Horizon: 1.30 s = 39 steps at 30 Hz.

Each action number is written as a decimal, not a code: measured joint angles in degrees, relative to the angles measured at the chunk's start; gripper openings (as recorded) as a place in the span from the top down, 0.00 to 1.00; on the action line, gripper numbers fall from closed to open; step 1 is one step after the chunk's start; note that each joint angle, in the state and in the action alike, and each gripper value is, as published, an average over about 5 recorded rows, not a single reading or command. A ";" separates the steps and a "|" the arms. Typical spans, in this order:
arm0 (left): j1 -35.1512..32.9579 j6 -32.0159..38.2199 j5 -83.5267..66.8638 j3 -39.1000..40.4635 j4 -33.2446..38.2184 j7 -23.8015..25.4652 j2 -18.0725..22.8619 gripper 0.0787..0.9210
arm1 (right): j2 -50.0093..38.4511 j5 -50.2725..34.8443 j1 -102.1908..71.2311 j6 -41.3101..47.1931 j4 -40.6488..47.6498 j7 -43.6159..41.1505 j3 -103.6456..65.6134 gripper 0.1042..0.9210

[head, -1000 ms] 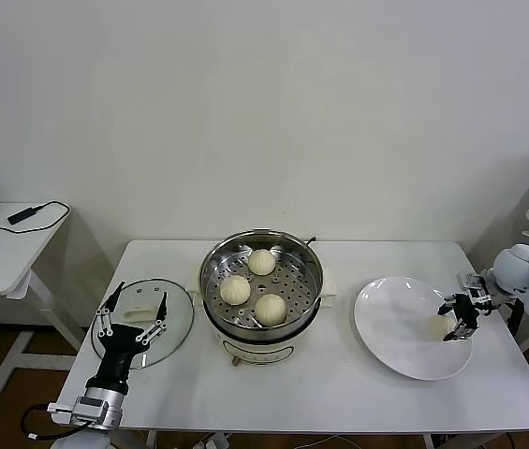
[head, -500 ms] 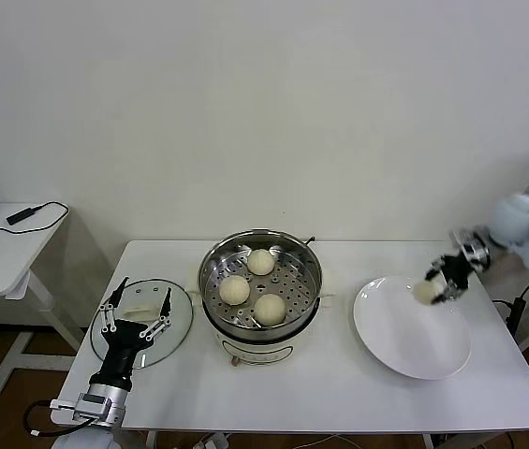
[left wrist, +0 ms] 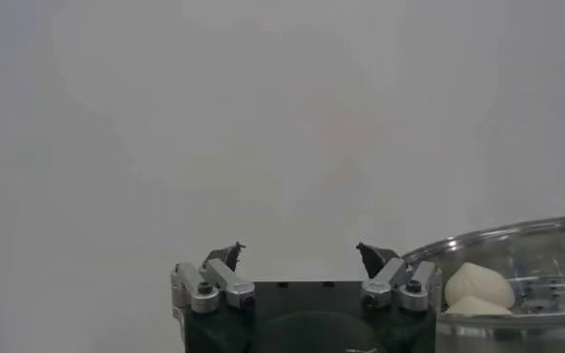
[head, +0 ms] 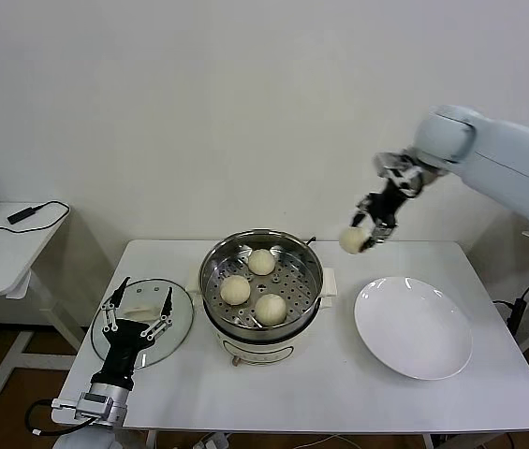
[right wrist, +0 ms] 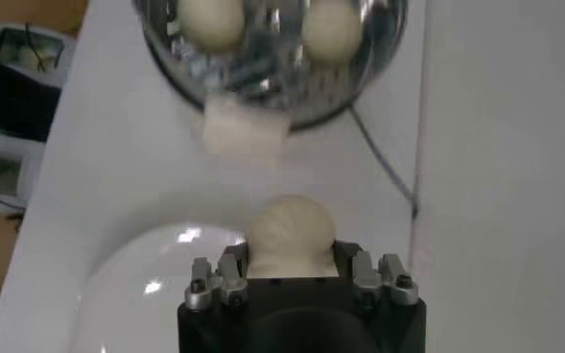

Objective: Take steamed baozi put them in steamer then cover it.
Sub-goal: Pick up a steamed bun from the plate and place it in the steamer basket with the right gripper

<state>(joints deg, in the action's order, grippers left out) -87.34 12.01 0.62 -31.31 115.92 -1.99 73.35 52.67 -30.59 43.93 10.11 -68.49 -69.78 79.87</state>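
Observation:
Next, my right gripper lets go of the baozi on the steamer tray's bare side [head: 296, 282] [right wrist: 264, 73] nearest the white plate.
The steel steamer [head: 313, 271] stands mid-table on its white base with three cream-white baozi [head: 235, 289] on its perforated tray. My right gripper [head: 361, 234] is shut on a fourth baozi [head: 351, 240] and holds it in the air just right of the steamer's rim, above the table. In the right wrist view the baozi [right wrist: 291, 233] sits between the jaws, with the steamer [right wrist: 378, 58] beyond. My left gripper [head: 136, 309] is open, hovering over the glass lid [head: 178, 327] at the table's left. The left wrist view shows the left gripper [left wrist: 299, 255] empty.
The white plate [head: 414, 327] lies bare at the table's right. A white side table [head: 2, 248] with a cable and a mouse stands at far left. A wall is close behind the table.
My right gripper lifted the baozi off the plate and carried it up and left, to beside the steamer's right rim. The left arm has barely moved.

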 measured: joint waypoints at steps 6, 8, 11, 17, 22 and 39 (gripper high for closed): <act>-0.17 0.04 -0.04 0.09 -0.06 -0.04 0.06 0.12 | 6.25 -2.45 0.87 2.30 -0.75 1.97 3.09 0.40; -0.15 0.04 -0.08 0.13 0.07 -0.07 0.04 0.12 | 8.10 -2.87 0.76 2.89 -0.72 2.66 4.03 0.39; -0.15 0.04 -0.15 0.11 0.29 -0.10 -0.02 0.12 | 10.53 -3.21 0.29 3.57 -0.49 3.56 5.24 0.40; -0.37 0.15 -0.25 -0.21 0.39 -0.13 -0.13 0.12 | 13.51 -3.33 -1.13 4.39 0.23 4.96 6.66 0.39; -0.42 0.21 -0.28 -0.36 0.48 -0.18 -0.13 0.12 | 14.94 -3.05 -2.51 4.68 0.81 5.94 7.16 0.39; -0.46 0.30 -0.48 -0.89 0.54 -0.25 -0.07 0.12 | 16.35 -0.42 -6.21 4.93 2.25 7.38 7.68 0.39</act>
<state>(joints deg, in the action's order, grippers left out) -87.80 12.32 0.14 -32.20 116.46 -2.23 73.27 69.02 -31.00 37.72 15.03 -66.24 -62.40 87.55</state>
